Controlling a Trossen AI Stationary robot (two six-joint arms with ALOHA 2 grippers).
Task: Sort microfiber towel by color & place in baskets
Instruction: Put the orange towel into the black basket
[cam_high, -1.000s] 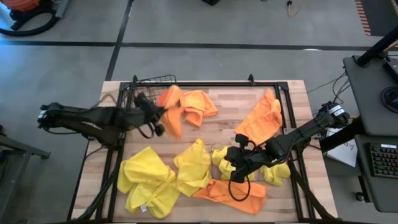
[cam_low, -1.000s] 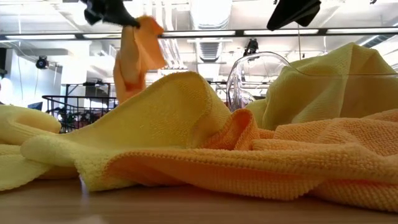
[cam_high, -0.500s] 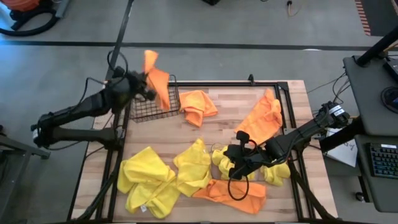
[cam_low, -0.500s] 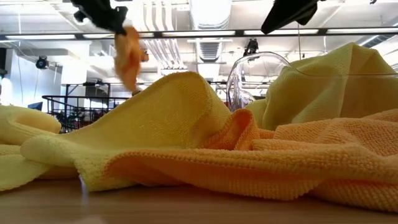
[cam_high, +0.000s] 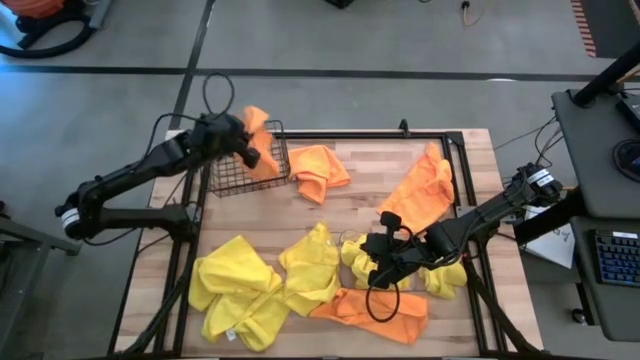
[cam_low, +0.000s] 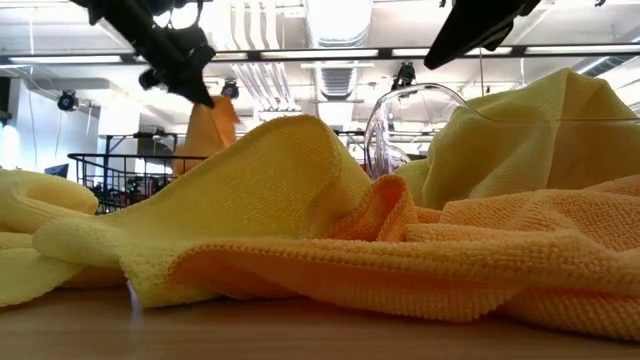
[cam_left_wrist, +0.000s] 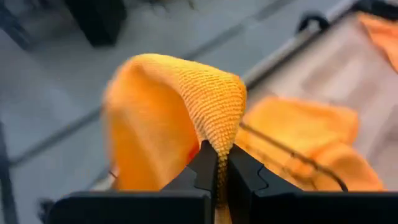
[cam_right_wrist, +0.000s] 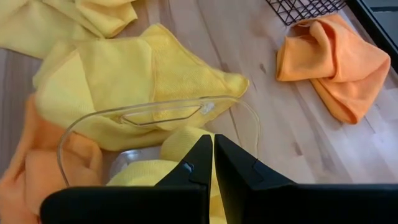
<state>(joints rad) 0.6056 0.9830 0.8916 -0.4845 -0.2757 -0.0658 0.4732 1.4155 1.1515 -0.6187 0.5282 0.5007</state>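
Next, my left gripper lets go of the orange towel inside the dark wire basket (cam_high: 261, 161), near the basket's side beside the loose orange towel.
My left gripper (cam_high: 246, 152) is over the dark wire basket (cam_high: 232, 176) at the table's far left corner, shut on an orange towel (cam_high: 262, 146). In the low view this towel (cam_low: 211, 128) hangs below the gripper (cam_low: 196, 92). My right gripper (cam_right_wrist: 212, 147) is shut and holds nothing. It hovers above the clear bin (cam_right_wrist: 155, 106), which has a yellow towel (cam_right_wrist: 177, 144) inside. In the high view the right gripper (cam_high: 375, 268) is near the table's near right. Loose orange towels (cam_high: 318, 170) (cam_high: 420, 190) (cam_high: 375, 310) and yellow towels (cam_high: 235, 290) (cam_high: 312, 262) lie crumpled on the wood. My left gripper pinches a fold of the orange towel (cam_left_wrist: 219, 134) between its two fingers. The cloth bulges out past the fingertips (cam_left_wrist: 205, 163). The fingers slant down from the table's left. The towel is lifted clear of the table and hangs slack over the basket; its lower end is hidden behind a yellow towel.
A black metal frame (cam_high: 400, 134) runs round the table's edges. The orange towel beside the basket lies right against its right wall. Bare wood (cam_high: 365, 170) shows in the far middle. In the low view, heaped yellow and orange cloth (cam_low: 300, 220) fills the foreground.
My left gripper has carried the orange towel from above the table's left middle up and toward the far left corner, then come down over the wire basket. The towel swung up high on the way and now hangs lower, above the basket. My right gripper has kept still.
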